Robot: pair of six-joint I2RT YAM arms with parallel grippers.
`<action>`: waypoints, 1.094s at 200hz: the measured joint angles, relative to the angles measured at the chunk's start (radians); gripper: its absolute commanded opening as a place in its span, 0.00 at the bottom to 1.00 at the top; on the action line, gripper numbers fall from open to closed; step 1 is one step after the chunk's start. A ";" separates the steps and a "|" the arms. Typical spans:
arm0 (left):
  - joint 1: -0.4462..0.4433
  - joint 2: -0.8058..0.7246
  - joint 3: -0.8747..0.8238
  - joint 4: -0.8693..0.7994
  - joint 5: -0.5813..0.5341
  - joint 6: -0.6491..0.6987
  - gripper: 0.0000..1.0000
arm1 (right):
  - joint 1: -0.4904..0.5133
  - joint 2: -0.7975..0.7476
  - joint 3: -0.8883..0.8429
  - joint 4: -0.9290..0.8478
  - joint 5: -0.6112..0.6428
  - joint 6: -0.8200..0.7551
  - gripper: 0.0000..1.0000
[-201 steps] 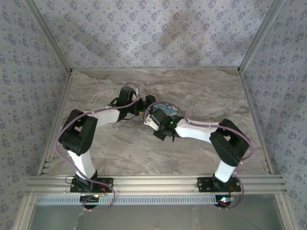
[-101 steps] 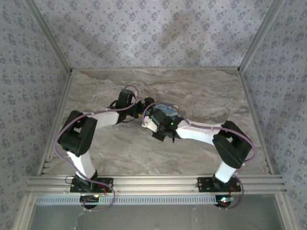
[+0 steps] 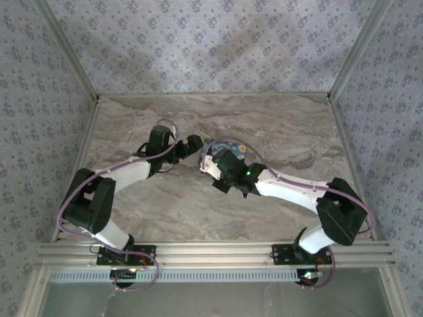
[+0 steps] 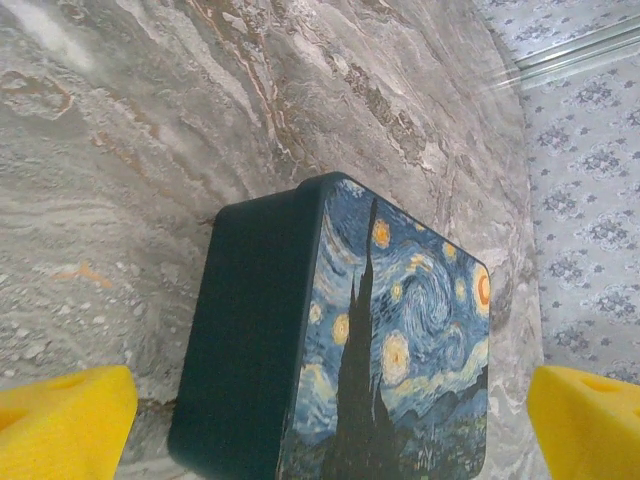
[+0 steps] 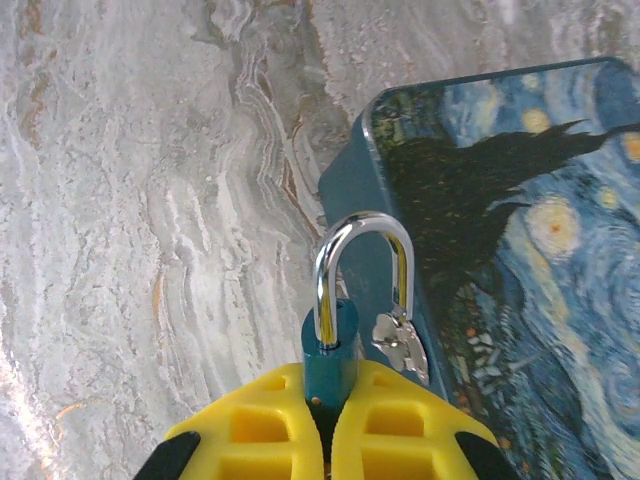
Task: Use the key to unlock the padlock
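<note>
My right gripper releases the teal padlock, now at the box's side, next on the marble (image 3: 259,168), beside the box's end farthest from my left gripper.
My right gripper (image 5: 330,388) is shut on the teal padlock (image 5: 330,352), its yellow fingers pinching the lock body. The silver shackle (image 5: 352,232) stands up with one leg in the body. Its other leg hangs free and ends at the silver latch (image 5: 402,345) on the box's side. The box (image 5: 520,250) is dark teal with a starry-night lid. My left gripper (image 4: 330,425) is open wide, its yellow fingertips (image 4: 60,420) to the left of the box (image 4: 400,340). From above, only the right (image 3: 210,162) gripper is at the box (image 3: 228,146). The key is out of view.
The marble tabletop (image 3: 277,125) stretches around the box, with patterned walls behind and at both sides. An aluminium rail (image 3: 211,251) runs along the near edge by the arm bases.
Both arms have stretched out: the left elbow swung left and down, the right elbow went right. The right gripper stayed at the box, which sits slightly further back-left, while the left one drew away to the left. The grip states are the same.
</note>
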 measured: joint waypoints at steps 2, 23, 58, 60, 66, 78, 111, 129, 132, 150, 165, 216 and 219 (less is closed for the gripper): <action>0.000 -0.005 -0.002 -0.004 -0.002 0.003 1.00 | 0.000 -0.006 -0.002 0.000 0.001 0.003 0.00; 0.000 -0.047 -0.017 -0.037 -0.026 0.029 1.00 | -0.011 -0.059 -0.025 -0.003 0.003 0.036 0.00; 0.000 -0.107 -0.048 -0.094 -0.065 0.065 1.00 | -0.078 -0.154 -0.061 -0.018 0.024 0.107 0.00; 0.000 -0.109 -0.049 -0.096 -0.066 0.067 1.00 | -0.084 -0.159 -0.062 -0.021 0.025 0.111 0.00; 0.000 -0.116 -0.053 -0.105 -0.073 0.072 1.00 | -0.102 -0.174 -0.065 -0.030 0.031 0.128 0.00; 0.000 -0.132 -0.062 -0.127 -0.088 0.085 1.00 | -0.151 -0.202 -0.069 -0.047 0.043 0.172 0.00; 0.000 -0.182 -0.082 -0.182 -0.137 0.117 1.00 | -0.325 -0.245 -0.082 -0.089 0.063 0.306 0.00; 0.002 -0.203 -0.092 -0.200 -0.156 0.132 1.00 | -0.412 -0.240 -0.092 -0.115 0.066 0.381 0.00; 0.002 -0.205 -0.093 -0.203 -0.158 0.133 1.00 | -0.425 -0.238 -0.092 -0.121 0.063 0.394 0.00; 0.002 -0.216 -0.098 -0.217 -0.171 0.138 1.00 | -0.501 -0.206 -0.094 -0.138 0.049 0.465 0.00; 0.002 -0.223 -0.105 -0.221 -0.178 0.142 1.00 | -0.553 -0.164 -0.095 -0.144 0.032 0.512 0.00; 0.008 -0.246 -0.119 -0.249 -0.201 0.151 1.00 | -0.593 0.000 -0.094 -0.147 -0.029 0.602 0.01; 0.009 -0.248 -0.119 -0.249 -0.203 0.152 1.00 | -0.594 0.008 -0.093 -0.148 -0.032 0.604 0.02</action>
